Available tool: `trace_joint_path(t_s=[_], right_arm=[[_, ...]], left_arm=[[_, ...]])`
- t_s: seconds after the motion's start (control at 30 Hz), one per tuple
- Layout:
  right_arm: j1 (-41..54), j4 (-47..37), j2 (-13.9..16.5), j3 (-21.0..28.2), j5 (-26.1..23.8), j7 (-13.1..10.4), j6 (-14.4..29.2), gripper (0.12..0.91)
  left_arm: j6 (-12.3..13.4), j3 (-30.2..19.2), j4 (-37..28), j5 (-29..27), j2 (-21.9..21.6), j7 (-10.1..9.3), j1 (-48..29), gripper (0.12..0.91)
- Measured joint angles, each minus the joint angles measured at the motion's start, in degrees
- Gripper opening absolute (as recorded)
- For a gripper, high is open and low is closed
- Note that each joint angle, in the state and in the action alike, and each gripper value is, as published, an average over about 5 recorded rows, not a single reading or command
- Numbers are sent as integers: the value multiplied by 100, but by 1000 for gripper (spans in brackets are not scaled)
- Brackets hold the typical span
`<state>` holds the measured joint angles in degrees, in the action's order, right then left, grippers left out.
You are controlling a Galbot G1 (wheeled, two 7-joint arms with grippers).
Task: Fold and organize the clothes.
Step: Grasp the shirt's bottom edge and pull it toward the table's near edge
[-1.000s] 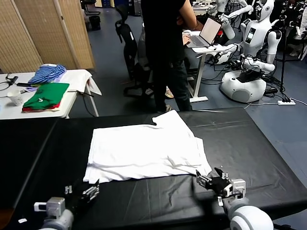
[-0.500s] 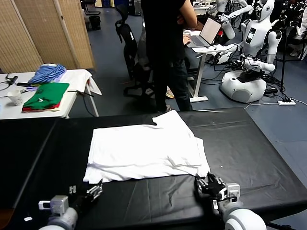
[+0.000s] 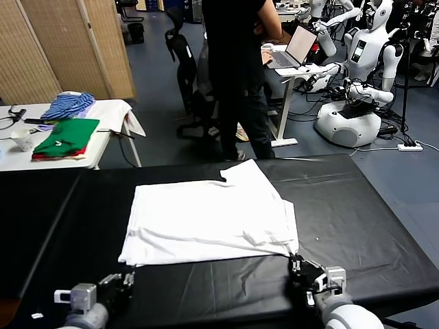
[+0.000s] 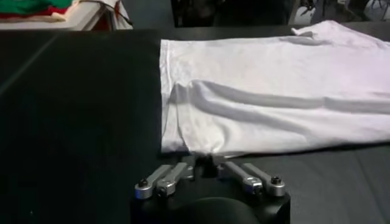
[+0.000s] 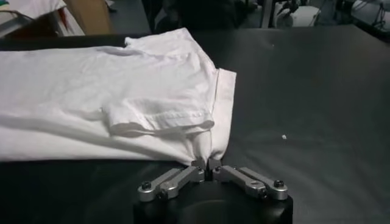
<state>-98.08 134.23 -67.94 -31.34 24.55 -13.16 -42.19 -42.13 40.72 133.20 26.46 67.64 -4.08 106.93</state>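
My right gripper should take the sleeve's end (image 3: 253,165) after I pull the white T-shirt nearer, because its far sleeve sticks out past the shirt's far edge.
The white T-shirt (image 3: 209,219) lies flat on the black table (image 3: 357,226), plain side up, with one sleeve folded over at its right side. My right gripper (image 3: 297,262) is at the shirt's near right corner. In the right wrist view it (image 5: 207,166) is shut, with the hem (image 5: 204,146) pinched between its tips. My left gripper (image 3: 125,279) is at the near left corner. In the left wrist view it (image 4: 205,161) is shut, with its tips at the hem edge (image 4: 195,146).
A side table (image 3: 103,113) at the far left holds green and red folded garments (image 3: 65,137) and a blue striped garment (image 3: 67,105). A person (image 3: 236,75) stands behind the black table. Other robots (image 3: 357,75) and a desk with a laptop (image 3: 295,48) are at the back right.
Both grippers were open a second ago and have drawn back low to the near hem and shut. The shirt's near right corner has shifted slightly toward me.
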Motion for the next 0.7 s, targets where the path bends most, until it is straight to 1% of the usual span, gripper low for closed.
trace_joint_path(t_s=[0.23, 0.3, 0.33, 0.43, 0.47, 0.53, 0.57, 0.6, 0.67, 0.7], right_arm=[[-556, 369, 56, -147, 15, -76, 0, 163], [-648, 404, 60, -162, 13, -129, 0, 198], [-690, 425, 66, -173, 13, -150, 0, 234], [-824, 511, 112, -229, 10, -182, 0, 399], [-880, 546, 137, -256, 6, -199, 0, 475], [-1005, 614, 194, -318, -5, -253, 0, 589], [-1074, 645, 223, -355, -10, -279, 0, 664], [-1141, 673, 249, -392, -9, -294, 0, 721], [-1274, 737, 291, -482, 38, -277, 0, 825], [-1330, 774, 307, -533, 86, -254, 0, 860]], left_arm=[[-35, 190, 608, -33, -127, -20, 769, 144], [-34, 220, 702, -53, -139, -58, 895, 144], [-33, 228, 733, -59, -138, -88, 931, 144], [-29, 244, 833, -87, -129, -197, 999, 157], [-28, 251, 873, -108, -130, -235, 1023, 181], [-25, 267, 952, -193, -141, -334, 1075, 268], [-23, 274, 993, -266, -150, -406, 1104, 323], [-22, 278, 1035, -357, -161, -493, 1136, 398], [-20, 275, 1119, -590, -193, -709, 1204, 512], [-19, 273, 1160, -708, -212, -805, 1238, 587]])
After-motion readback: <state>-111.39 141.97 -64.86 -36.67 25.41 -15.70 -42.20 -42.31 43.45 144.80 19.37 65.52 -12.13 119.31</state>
